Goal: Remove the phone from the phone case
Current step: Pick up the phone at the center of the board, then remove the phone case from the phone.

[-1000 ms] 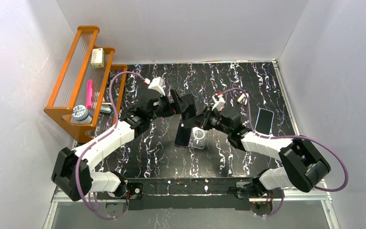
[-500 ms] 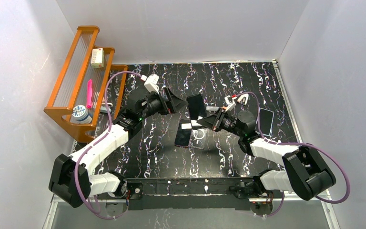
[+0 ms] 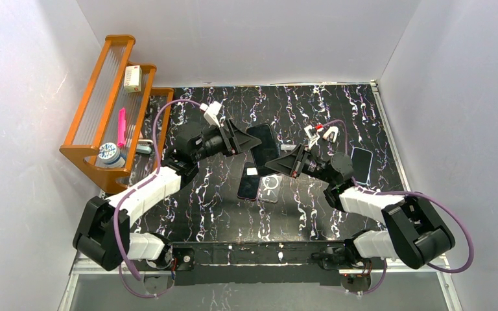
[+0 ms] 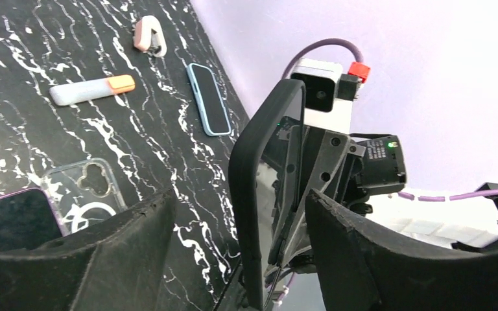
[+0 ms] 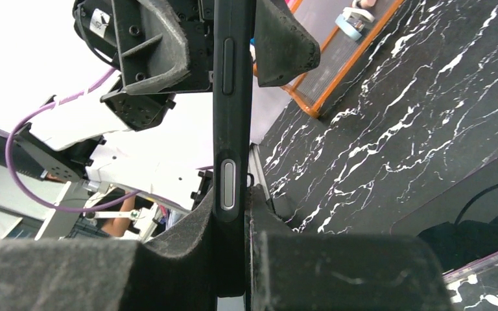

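Note:
My right gripper is clamping the phone and black case together, so my left gripper needs to hold the other end while my right gripper takes the case's lower corner (image 5: 231, 289).
A phone in a black case (image 3: 264, 148) is held up off the table, edge-on in both wrist views (image 4: 259, 194) (image 5: 233, 123). My right gripper (image 3: 284, 162) is shut on its lower end, the pads pressed on both faces (image 5: 237, 214). My left gripper (image 3: 246, 139) is open, with its two fingers on either side of the phone's other end (image 4: 240, 197). There is a gap to the phone on each side. Whether the phone sits fully in its case cannot be told.
On the table below lie a dark purple phone (image 3: 248, 186) and an empty clear case (image 3: 271, 188) (image 4: 81, 194). A blue-edged phone (image 3: 361, 165) (image 4: 207, 97) lies to the right, with a white-and-orange marker (image 4: 91, 89) and a small clip (image 4: 150, 35) nearby. An orange rack (image 3: 104, 103) stands at the back left.
My right gripper has lifted the cased phone and turned it toward the left arm. My left gripper has moved in so that its open fingers now flank the phone's end.

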### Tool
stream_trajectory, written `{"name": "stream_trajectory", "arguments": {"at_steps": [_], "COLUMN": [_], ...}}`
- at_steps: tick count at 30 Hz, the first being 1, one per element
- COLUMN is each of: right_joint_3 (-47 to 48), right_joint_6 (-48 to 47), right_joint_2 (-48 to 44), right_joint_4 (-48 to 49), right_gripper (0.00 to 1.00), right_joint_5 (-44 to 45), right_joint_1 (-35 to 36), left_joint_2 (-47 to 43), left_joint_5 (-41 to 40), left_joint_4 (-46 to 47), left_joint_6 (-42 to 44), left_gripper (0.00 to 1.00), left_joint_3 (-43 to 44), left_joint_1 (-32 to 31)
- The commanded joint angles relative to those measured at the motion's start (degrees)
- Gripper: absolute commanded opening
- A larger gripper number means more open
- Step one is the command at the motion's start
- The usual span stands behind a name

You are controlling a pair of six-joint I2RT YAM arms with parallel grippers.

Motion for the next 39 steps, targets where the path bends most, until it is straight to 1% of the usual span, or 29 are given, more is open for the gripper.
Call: {"name": "stream_trajectory", "arguments": {"at_steps": [1, 6, 13, 16, 19, 21, 22, 23, 24, 29, 32, 35, 39], "right_joint_3": [3.45, 3.74, 5.02, 5.61, 6.21, 6.32, 6.24, 6.07, 5.92, 4.37, 3.43, 2.96, 3.11], "right_joint_6": [2.35, 4.67, 7.33, 7.82, 8.16, 8.23, 8.16, 8.01, 7.72, 4.54, 3.52, 3.44, 3.67], "right_joint_2": [0.14, 2.13, 5.19, 6.12, 6.71, 6.84, 6.82, 6.74, 6.55, 5.02, 4.72, 5.32, 6.79], "right_joint_4": [9.81, 13.75, 18.16, 19.03, 19.39, 19.31, 19.15, 18.82, 18.29, 14.10, 13.53, 14.43, 16.61], "right_gripper": [0.01, 0.01, 0.01, 0.01, 0.01, 0.03, 0.05, 0.08, 0.12, 0.41, 0.52, 0.57, 0.58], "right_joint_5": [-3.00, -4.24, -5.32, -5.22, -4.97, -4.55, -4.19, -3.81, -3.17, 0.18, 2.05, 2.88, 3.32], "right_joint_1": [-0.27, -0.20, 0.07, 0.16, 0.38, 0.40, 0.47, 0.53, 0.70, 2.36, 3.90, 4.86, 6.17], "left_joint_2": [-0.02, 1.63, 2.40, 2.92, 2.60, 1.87, 1.52, 1.16, 0.72, -1.56, -2.92, -3.69, -4.19], "left_joint_5": [3.32, 5.02, 5.66, 6.04, 4.82, 3.03, 1.88, 0.75, -0.61, -9.31, -13.82, -17.63, -21.31], "left_joint_4": [6.77, 12.33, 14.26, 14.85, 15.57, 15.93, 16.05, 16.15, 16.23, 16.83, 17.34, 17.89, 19.60], "left_joint_6": [-4.06, -8.57, -10.14, -10.60, -11.34, -11.75, -11.96, -12.18, -12.50, -15.00, -16.37, -17.83, -20.68], "left_gripper": [0.66, 0.54, 0.43, 0.35, 0.22, 0.10, 0.03, 0.00, 0.00, 0.00, 0.00, 0.00, 0.00], "left_joint_3": [-0.36, -1.09, -1.33, -1.31, -1.95, -2.48, -2.66, -2.94, -3.16, -5.00, -6.04, -7.12, -8.97], "left_joint_1": [0.25, 0.16, -0.81, -1.30, -1.42, -1.42, -1.42, -1.42, -1.42, -1.42, -1.40, -1.42, -1.42]}}
